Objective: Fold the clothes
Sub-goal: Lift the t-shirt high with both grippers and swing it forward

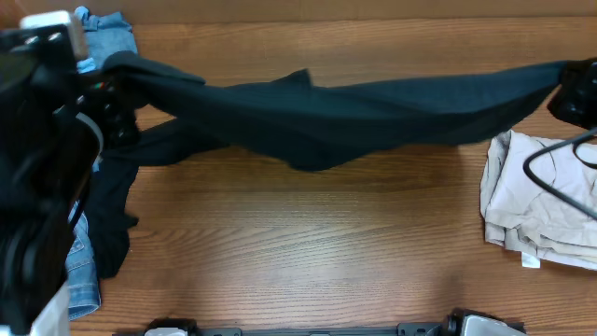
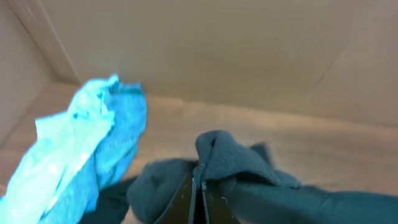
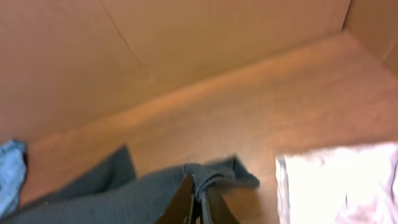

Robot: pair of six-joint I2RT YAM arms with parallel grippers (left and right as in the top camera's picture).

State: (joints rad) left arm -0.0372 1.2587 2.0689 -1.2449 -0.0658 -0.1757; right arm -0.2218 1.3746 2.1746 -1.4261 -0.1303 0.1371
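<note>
The robot's left gripper will release the corner of the dark teal garment on the wooden table [image 1: 199,159] next to the light blue denim clothes.
A dark teal garment [image 1: 326,112] is stretched in the air across the back of the table between both grippers. My left gripper [image 1: 104,75] is shut on its left end, seen in the left wrist view [image 2: 199,186] with the cloth [image 2: 249,168] pinched between the fingers. My right gripper [image 1: 567,84] is shut on its right end, seen in the right wrist view [image 3: 199,190] with the cloth [image 3: 143,193] bunched at the fingertips. Part of the garment hangs down to the table at the left [image 1: 112,215].
Light blue denim clothes lie at the back left [image 1: 104,33] and the front left [image 1: 82,271], also in the left wrist view [image 2: 81,149]. A folded beige garment [image 1: 541,205] lies at the right, also in the right wrist view [image 3: 342,180]. Wooden table [image 1: 308,252].
</note>
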